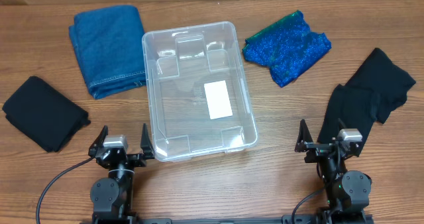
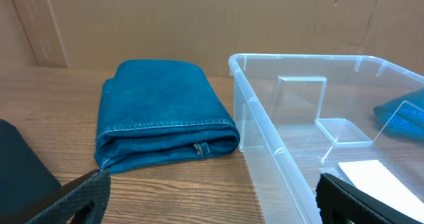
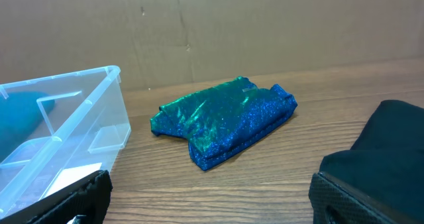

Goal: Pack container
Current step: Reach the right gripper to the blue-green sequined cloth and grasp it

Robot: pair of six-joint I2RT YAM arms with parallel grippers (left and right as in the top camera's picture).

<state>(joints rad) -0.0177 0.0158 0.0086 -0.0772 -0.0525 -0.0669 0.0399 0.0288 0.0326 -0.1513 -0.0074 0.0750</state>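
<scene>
My right gripper will move next to the sparkly blue-green cloth's near edge [image 1: 304, 64] [image 3: 252, 140], the one facing the closer black cloth, and close on it there.
The clear plastic container [image 1: 199, 91] stands empty in the middle of the table, a white label on its bottom. It also shows in the left wrist view [image 2: 318, 118] and the right wrist view [image 3: 59, 118]. Folded blue denim [image 1: 109, 38] [image 2: 162, 111] lies to its left. A sparkly blue-green cloth [image 1: 286, 46] [image 3: 225, 121] lies to its right. A black cloth [image 1: 43, 112] lies far left, another black cloth [image 1: 368, 95] [image 3: 384, 144] far right. My left gripper [image 1: 123, 144] [image 2: 212, 197] is open and empty near the container's front left corner. My right gripper [image 1: 321, 139] [image 3: 212, 197] is open and empty.
The wooden table [image 1: 265, 171] carries everything. A cardboard wall [image 2: 199, 18] stands behind the table. Cables run beside both arm bases at the front edge.
</scene>
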